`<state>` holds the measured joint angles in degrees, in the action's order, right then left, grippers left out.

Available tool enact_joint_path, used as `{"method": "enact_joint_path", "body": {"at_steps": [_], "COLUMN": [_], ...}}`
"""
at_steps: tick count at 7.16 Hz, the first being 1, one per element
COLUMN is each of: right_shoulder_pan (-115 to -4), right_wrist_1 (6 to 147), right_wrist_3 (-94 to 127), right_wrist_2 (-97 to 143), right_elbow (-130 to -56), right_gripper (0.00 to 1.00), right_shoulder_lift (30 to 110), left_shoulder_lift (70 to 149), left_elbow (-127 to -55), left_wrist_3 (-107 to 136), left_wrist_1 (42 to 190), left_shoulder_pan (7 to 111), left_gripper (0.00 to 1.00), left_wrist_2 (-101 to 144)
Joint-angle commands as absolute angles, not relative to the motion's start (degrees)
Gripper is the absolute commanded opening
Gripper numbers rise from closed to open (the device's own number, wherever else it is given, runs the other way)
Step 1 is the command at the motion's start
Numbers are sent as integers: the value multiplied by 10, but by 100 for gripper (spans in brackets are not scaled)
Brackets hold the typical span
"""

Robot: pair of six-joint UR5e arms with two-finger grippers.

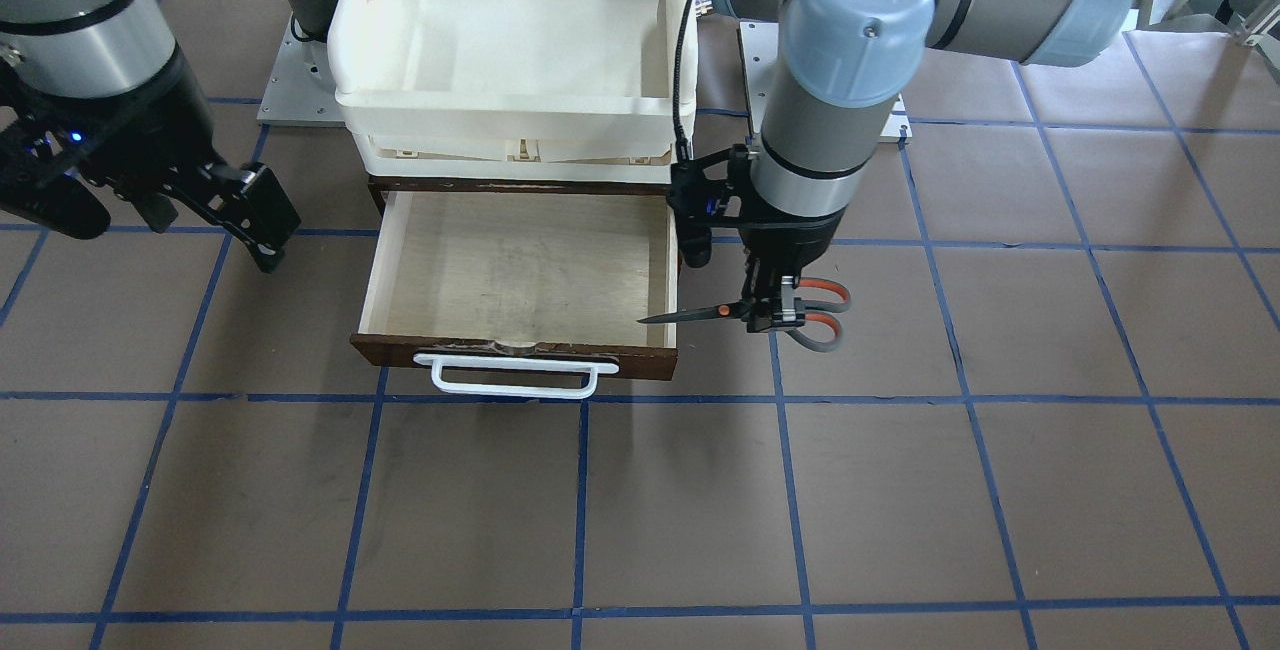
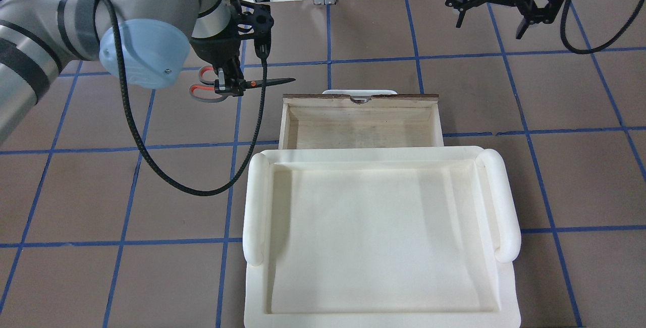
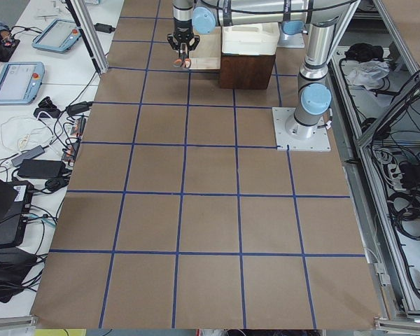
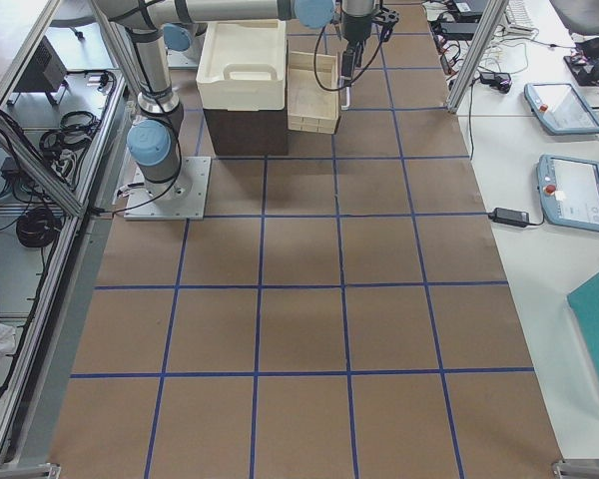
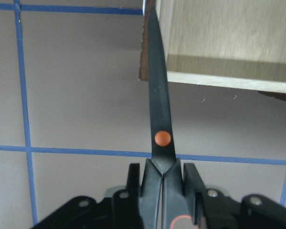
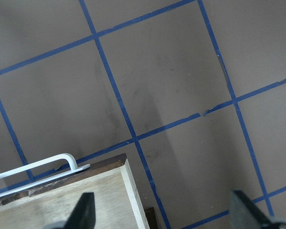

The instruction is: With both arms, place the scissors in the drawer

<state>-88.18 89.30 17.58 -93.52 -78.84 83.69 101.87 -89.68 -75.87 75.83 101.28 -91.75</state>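
Note:
I should release the scissors, now held level above the table, from my left gripper so they lie flat on the middle of the open drawer's pale bottom (image 1: 521, 277).
My left gripper (image 1: 770, 315) is shut on the scissors (image 1: 722, 310) just behind the orange pivot and holds them level above the table. The orange-lined handles point away from the drawer. The dark blade tip reaches over the side wall near the front corner of the open drawer (image 1: 520, 355). The overhead view shows the same: left gripper (image 2: 227, 86), scissors (image 2: 267, 82), drawer (image 2: 361, 98). In the left wrist view the blade (image 5: 161, 114) runs past the drawer's corner (image 5: 229, 43). My right gripper (image 1: 160, 220) (image 2: 492, 20) is open and empty, off the drawer's other side. The drawer's pale inside holds nothing.
A cream-white plastic tray (image 1: 510, 30) (image 2: 378, 237) sits on top of the cabinet behind the drawer. The white bar handle (image 1: 515, 380) sticks out from the drawer front. A black cable (image 2: 151, 161) hangs from the left arm. Brown table with blue grid lines all around.

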Motion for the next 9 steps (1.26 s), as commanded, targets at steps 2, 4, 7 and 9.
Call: {"method": "enact_joint_path", "body": {"at_steps": [2, 4, 7, 9], "right_shoulder_pan": [-872, -859, -854, -854], "right_wrist_1": [884, 890, 893, 895], "right_wrist_3": [75, 73, 62, 62], "right_wrist_2": [-938, -927, -928, -929], "right_elbow": [-792, -811, -815, -817], "right_gripper": [100, 100, 100, 100], "right_shoulder_lift": [865, 867, 867, 867], "left_shoulder_lift": [1025, 1043, 1063, 1079], "left_elbow": [-896, -899, -897, -897], "left_wrist_3": [-620, -597, -570, -566], "left_wrist_1": [762, 762, 752, 743], "left_shoulder_pan": [1108, 1127, 1152, 1157], "left_gripper": [0, 0, 0, 0], "left_wrist_2": [-896, -885, -873, -874]}}
